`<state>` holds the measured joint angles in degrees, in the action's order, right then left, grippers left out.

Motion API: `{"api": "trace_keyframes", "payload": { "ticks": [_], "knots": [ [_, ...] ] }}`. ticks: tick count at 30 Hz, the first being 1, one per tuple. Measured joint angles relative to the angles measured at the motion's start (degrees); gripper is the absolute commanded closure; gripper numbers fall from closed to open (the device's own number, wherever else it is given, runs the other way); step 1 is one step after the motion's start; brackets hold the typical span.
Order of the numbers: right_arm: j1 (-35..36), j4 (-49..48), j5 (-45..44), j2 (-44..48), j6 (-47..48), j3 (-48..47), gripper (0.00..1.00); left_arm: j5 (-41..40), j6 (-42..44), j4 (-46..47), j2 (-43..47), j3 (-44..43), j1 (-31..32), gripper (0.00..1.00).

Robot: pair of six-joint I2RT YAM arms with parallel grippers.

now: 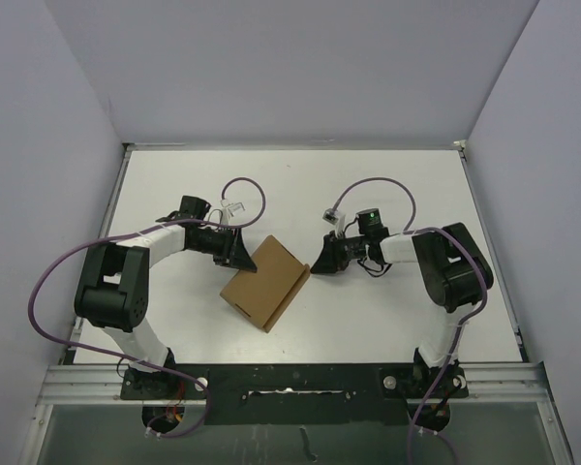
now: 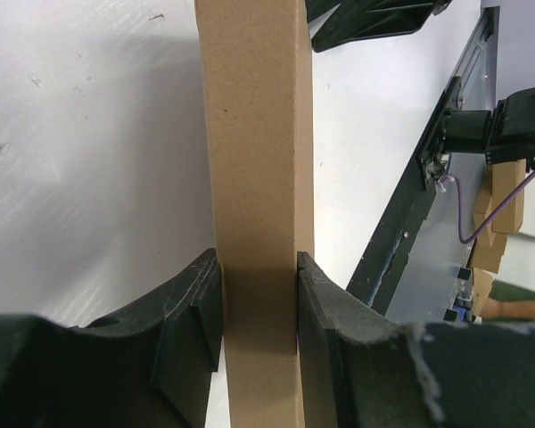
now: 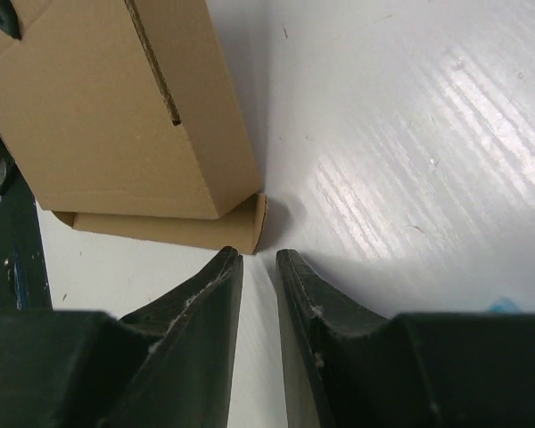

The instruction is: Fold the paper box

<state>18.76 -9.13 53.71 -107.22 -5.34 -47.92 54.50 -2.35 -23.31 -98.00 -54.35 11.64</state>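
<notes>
The nearly shut fingers of my right gripper are short of the low flap under the box, so I should move in and pinch the flap's corner tab (image 3: pixel 260 225).
The paper box (image 1: pixel 263 283) is a slim brown cardboard box lying at the table's middle. My left gripper (image 1: pixel 244 250) is at its far left edge. In the left wrist view the jaws (image 2: pixel 259 263) are shut on a narrow side of the box (image 2: pixel 254 134). My right gripper (image 1: pixel 320 262) is at the box's right corner. In the right wrist view its jaws (image 3: pixel 259 256) are nearly closed and hold nothing. Their tips sit just short of a low flap (image 3: pixel 174 229) under the box body (image 3: pixel 116 125).
White table (image 1: pixel 387 184) with grey walls on three sides. A black metal rail (image 1: pixel 290 373) runs along the near edge. Purple cables (image 1: pixel 247 189) loop above both arms. A small bit of blue (image 3: pixel 504 306) shows at the right wrist view's lower right.
</notes>
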Motion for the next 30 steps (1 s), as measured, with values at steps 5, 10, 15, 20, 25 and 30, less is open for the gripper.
{"api": "trace_keyframes", "payload": {
  "ticks": [5, 10, 15, 20, 25, 30],
  "knots": [
    [0.0, -1.4, 0.4, -1.7, -1.8, -1.6, 0.75, 0.0, 0.0, 0.0, 0.0, 0.0, 0.0, 0.99],
    [0.0, -1.7, 0.6, -2.3, -2.6, -2.2, 0.79, 0.0, 0.0, 0.0, 0.0, 0.0, 0.0, 0.99],
    [0.2, -1.6, 0.6, -2.3, -2.6, -2.2, 0.85, 0.0, 0.0, 0.0, 0.0, 0.0, 0.0, 0.99],
    [0.8, -1.5, 0.7, -2.3, -2.4, -2.2, 0.86, 0.0, 0.0, 0.0, 0.0, 0.0, 0.0, 0.99],
    [0.8, -1.5, 1.0, -2.3, -2.4, -2.2, 0.86, 0.0, 0.0, 0.0, 0.0, 0.0, 0.0, 0.99],
    [0.8, -1.5, 1.6, -2.3, -2.4, -2.2, 0.95, 0.0, 0.0, 0.0, 0.0, 0.0, 0.0, 0.99]
  ]
}}
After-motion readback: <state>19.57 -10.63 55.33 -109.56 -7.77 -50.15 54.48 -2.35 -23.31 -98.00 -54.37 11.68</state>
